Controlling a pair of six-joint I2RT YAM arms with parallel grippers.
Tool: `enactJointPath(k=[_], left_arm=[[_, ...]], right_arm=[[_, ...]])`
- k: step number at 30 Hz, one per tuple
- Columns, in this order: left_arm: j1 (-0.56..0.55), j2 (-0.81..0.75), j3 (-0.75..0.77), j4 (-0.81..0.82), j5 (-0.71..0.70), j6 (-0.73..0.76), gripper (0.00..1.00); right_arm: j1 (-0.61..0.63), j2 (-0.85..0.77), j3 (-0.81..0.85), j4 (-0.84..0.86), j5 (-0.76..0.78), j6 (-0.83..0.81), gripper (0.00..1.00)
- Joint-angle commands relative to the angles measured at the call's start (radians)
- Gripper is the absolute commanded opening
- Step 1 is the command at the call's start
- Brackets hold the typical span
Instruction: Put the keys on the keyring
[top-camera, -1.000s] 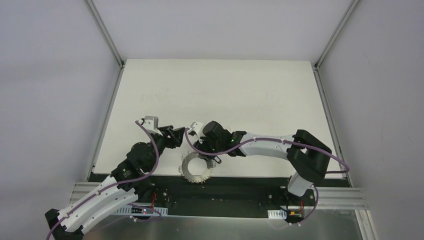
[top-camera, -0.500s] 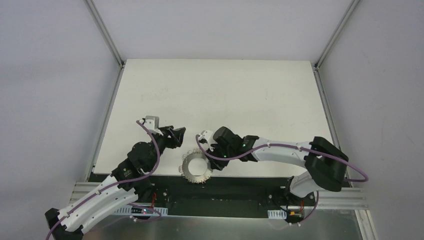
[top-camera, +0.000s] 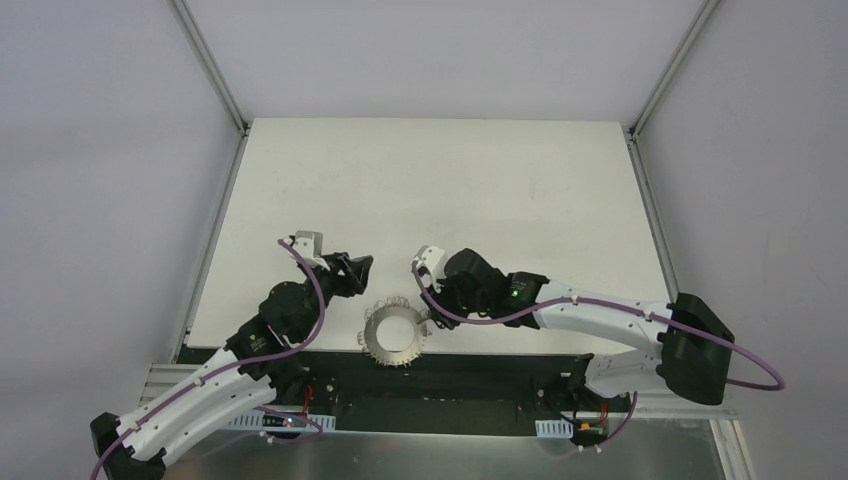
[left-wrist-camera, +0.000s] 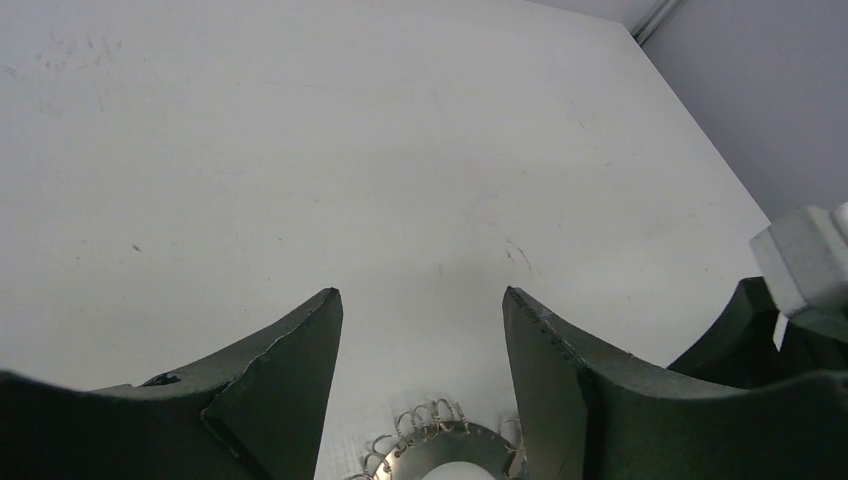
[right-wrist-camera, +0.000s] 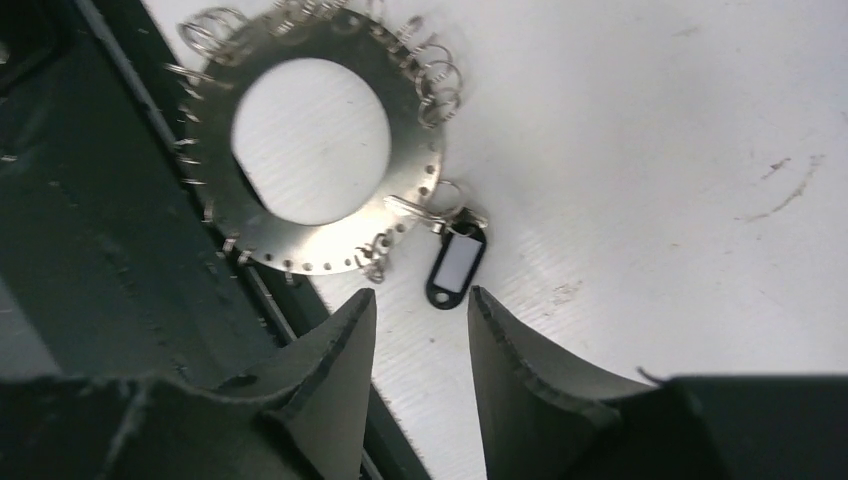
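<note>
The black tag's small loop (top-camera: 426, 319) (right-wrist-camera: 452, 203) at the keyring's rim is the next spot for my right gripper, which should move there and close on it.
The keyring (top-camera: 393, 335), a silvery flat ring fringed with wire loops, lies at the table's near edge (right-wrist-camera: 410, 130). The keys (right-wrist-camera: 457, 262), one small black tag with a pale window, lie on the table at the ring's right rim (top-camera: 436, 322). The tag's small loop touches the rim, and I cannot tell whether it is threaded on. My right gripper (right-wrist-camera: 422, 291) is open and empty just short of the tag (top-camera: 441, 305). My left gripper (left-wrist-camera: 420, 292) is open and empty above the ring's far-left side (top-camera: 360, 268), with the ring's loops (left-wrist-camera: 440, 455) below it.
A black rail (top-camera: 450, 365) runs along the table's near edge, right beside the keyring (right-wrist-camera: 100, 250). The white table top (top-camera: 450, 190) stretches away behind both grippers, bounded by metal frame rails at left and right.
My right arm has swung to the right and drawn its gripper off the keyring's top rim. The tag now lies hidden from above by the right gripper, beside the ring. The left gripper has barely shifted.
</note>
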Motion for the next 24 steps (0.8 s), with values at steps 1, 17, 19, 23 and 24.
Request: enactJointPath(k=[1, 17, 19, 23, 24], left_arm=[[-0.006, -0.01, -0.003, 0.021, 0.014, 0.01, 0.59], [-0.007, -0.11, 0.055, -0.147, 0.115, -0.034, 0.59], [-0.006, -0.114, 0.06, -0.162, 0.137, -0.033, 0.59], [-0.007, -0.127, 0.071, -0.181, 0.167, -0.034, 0.59], [-0.006, -0.134, 0.068, -0.183, 0.17, -0.035, 0.59]], right_arm=[[0.005, 0.057, 0.03, 0.046, 0.12, -0.11, 0.44], [0.124, 0.152, -0.062, 0.192, 0.28, -0.71, 0.53], [0.143, 0.163, -0.072, 0.196, 0.302, -0.744, 0.54], [0.185, 0.179, -0.094, 0.234, 0.397, -0.86, 0.53], [0.192, 0.178, -0.1, 0.239, 0.408, -0.881, 0.53]])
